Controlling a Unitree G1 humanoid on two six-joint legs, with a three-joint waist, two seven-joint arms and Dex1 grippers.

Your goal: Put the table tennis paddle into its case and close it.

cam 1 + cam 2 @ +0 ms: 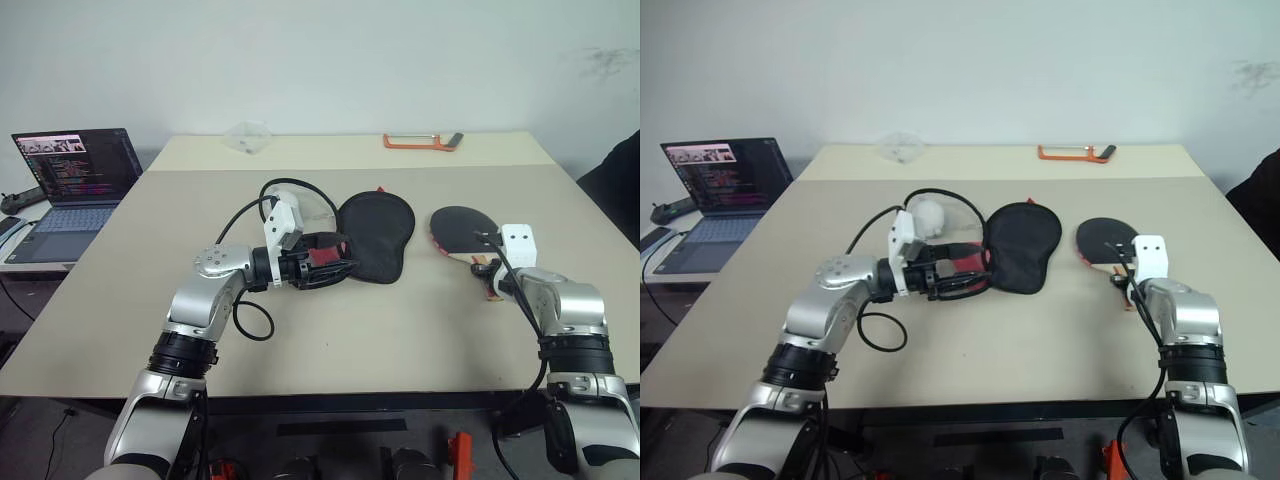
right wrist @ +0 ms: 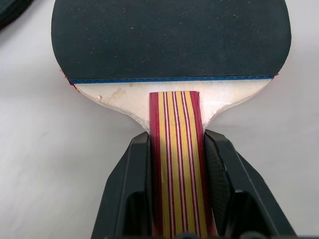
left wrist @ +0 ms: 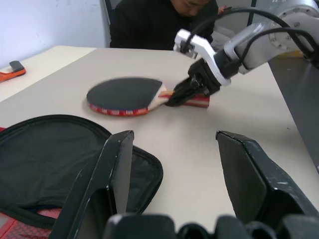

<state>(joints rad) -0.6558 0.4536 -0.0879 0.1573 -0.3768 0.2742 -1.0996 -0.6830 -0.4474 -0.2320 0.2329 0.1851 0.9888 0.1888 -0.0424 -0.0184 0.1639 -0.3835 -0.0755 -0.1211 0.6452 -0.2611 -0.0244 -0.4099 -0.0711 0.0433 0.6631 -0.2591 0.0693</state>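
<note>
I will use my right gripper to set down and release the table tennis paddle on the flat black half of the open case (image 1: 377, 231).
The table tennis paddle (image 1: 462, 230) lies flat on the beige table at the right, black rubber face up, striped wood handle pointing toward me. My right gripper (image 2: 177, 137) is shut on that handle, a finger pressed against each side; the left wrist view shows the paddle (image 3: 124, 94) held the same way. The black case (image 1: 375, 235) lies open at the table's middle, left of the paddle, some red showing at its near end. My left gripper (image 1: 340, 265) is level at that end of the case (image 3: 50, 149), open, with one finger (image 3: 107, 174) over its zipper edge.
A laptop (image 1: 75, 175) stands on a side table at the far left. An orange-handled tool (image 1: 420, 142) and a clear plastic piece (image 1: 247, 135) lie at the table's far edge. The case's see-through flap, with a white ball in it, lies behind my left wrist. A person in black (image 3: 164, 20) sits beyond the right side.
</note>
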